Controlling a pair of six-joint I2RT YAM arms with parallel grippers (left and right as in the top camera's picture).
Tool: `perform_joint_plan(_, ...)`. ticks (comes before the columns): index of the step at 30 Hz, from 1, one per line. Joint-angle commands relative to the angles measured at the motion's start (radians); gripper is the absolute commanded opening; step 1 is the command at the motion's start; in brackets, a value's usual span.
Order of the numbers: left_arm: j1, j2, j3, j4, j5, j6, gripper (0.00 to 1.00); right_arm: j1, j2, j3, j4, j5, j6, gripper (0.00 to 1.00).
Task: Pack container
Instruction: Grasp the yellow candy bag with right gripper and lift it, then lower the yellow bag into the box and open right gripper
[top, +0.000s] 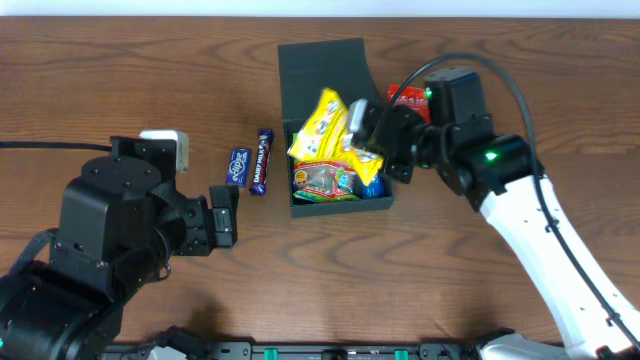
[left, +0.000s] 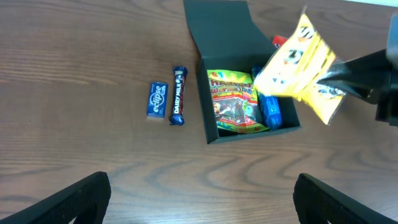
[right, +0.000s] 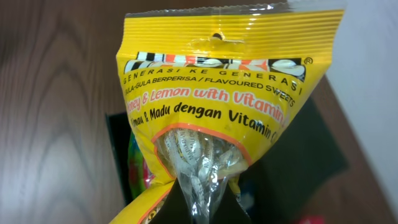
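Note:
The robot's right gripper needs to release the yellow sweets bag in the back of the box (top: 311, 147), behind the colourful gummy bag.
The container (top: 326, 66) is a dark teal-green box with its lid standing open at the back; it also shows in the left wrist view (left: 219, 28). Inside lie a colourful gummy bag (left: 235, 102) and a blue packet (left: 272, 112). My right gripper (top: 362, 128) is shut on a yellow sweets bag (top: 330, 128), holding it over the box; up close the bag (right: 211, 99) is pinched at its clear window between the fingers. My left gripper (left: 202, 199) hovers open over bare table, well to the left of the box.
A blue Eclipse packet (top: 238, 166) and a Dairy Milk bar (top: 263, 160) lie side by side left of the box. A red packet (top: 408, 100) sits right of the box, partly behind the right arm.

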Motion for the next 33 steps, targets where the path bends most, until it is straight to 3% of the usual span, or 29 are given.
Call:
perform_joint_plan(1,0.002,0.001,0.008,-0.005,-0.003,0.018,0.95,0.022,0.054,0.010,0.018,-0.039,-0.231,0.01)
perform_joint_plan(14,0.002,0.001,0.008,-0.022,-0.004,0.048,0.95,0.023,0.393,0.010,0.282,-0.040,-0.259,0.01)
perform_joint_plan(22,0.002,0.001,0.008,-0.021,-0.004,0.070,0.95,0.022,0.533,0.010,0.353,-0.027,-0.262,0.01)
perform_joint_plan(23,0.002,0.001,0.008,-0.022,-0.005,0.071,0.95,0.023,0.537,0.010,0.360,-0.019,-0.258,0.12)
perform_joint_plan(24,0.002,0.001,0.008,-0.022,-0.005,0.071,0.95,0.023,0.537,0.010,0.371,-0.006,-0.240,0.52)
perform_joint_plan(25,0.002,0.001,0.008,-0.022,-0.005,0.071,0.95,0.023,0.537,0.010,0.383,0.007,-0.218,0.99)
perform_joint_plan(33,0.002,0.001,0.008,-0.027,-0.005,0.100,0.95,0.023,0.410,0.013,0.423,0.032,0.124,0.99)
